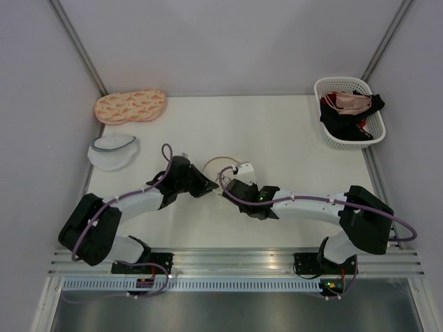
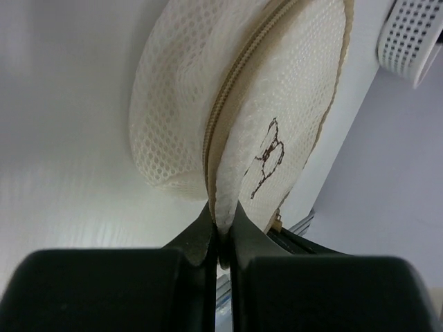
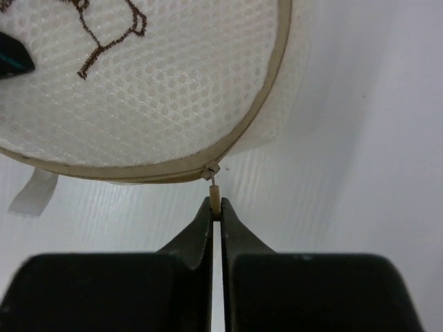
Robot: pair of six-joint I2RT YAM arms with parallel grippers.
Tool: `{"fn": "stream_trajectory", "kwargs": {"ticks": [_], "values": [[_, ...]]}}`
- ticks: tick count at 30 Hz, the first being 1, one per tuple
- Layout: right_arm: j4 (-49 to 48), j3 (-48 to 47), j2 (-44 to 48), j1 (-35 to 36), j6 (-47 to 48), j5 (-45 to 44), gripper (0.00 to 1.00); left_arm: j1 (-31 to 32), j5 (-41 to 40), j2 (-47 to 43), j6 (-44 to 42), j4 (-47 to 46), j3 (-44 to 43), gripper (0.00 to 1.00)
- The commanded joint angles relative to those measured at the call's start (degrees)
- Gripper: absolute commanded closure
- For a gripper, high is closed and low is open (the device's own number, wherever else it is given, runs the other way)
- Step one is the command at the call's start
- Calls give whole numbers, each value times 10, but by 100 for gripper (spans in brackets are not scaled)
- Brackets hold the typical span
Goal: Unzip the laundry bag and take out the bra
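The laundry bag's rim bends at the zip pull in my right gripper, so next my left gripper opens and grabs the bag's seam in line [image 3: 124, 176] behind the zip pull.
The laundry bag [image 1: 220, 166], a round cream mesh pouch with a beige zip rim and a dark bra symbol [image 2: 268, 155], lies mid-table between my two grippers. My left gripper [image 2: 221, 228] is shut on the bag's edge [image 2: 225, 200] by the zip seam; in the top view it sits at the bag's left [image 1: 206, 187]. My right gripper [image 3: 217, 207] is shut on the zip pull [image 3: 216, 197], at the bag's right [image 1: 228, 185]. The zip [image 3: 138, 171] looks closed. The bra is hidden inside the bag; only the mesh shows.
A white mesh pouch with a grey-blue rim [image 1: 113, 151] and a long peach patterned pouch [image 1: 130, 106] lie at the far left. A white basket [image 1: 322, 90] with pink and black garments stands at the far right. A white tab [image 3: 31, 194] hangs from the bag's rim.
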State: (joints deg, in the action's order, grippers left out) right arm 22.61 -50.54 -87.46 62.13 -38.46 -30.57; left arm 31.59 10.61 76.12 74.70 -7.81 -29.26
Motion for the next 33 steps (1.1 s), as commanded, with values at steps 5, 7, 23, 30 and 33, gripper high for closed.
{"fn": "stream_trajectory", "kwargs": {"ticks": [5,7,23,30,33], "values": [[83,-10,22,-6,-22,-71,100,-32,214,155,-369,30,-190,98],[79,-9,42,-5,-13,-59,100,-35,204,158,-408,36,-205,63],[-156,34,65,-5,65,267,100,-3,46,-175,-164,130,-10,0],[-200,19,19,-6,72,343,99,0,93,-157,-67,42,71,0],[-201,16,15,-4,75,352,100,1,92,-108,-50,-17,72,0]]}}
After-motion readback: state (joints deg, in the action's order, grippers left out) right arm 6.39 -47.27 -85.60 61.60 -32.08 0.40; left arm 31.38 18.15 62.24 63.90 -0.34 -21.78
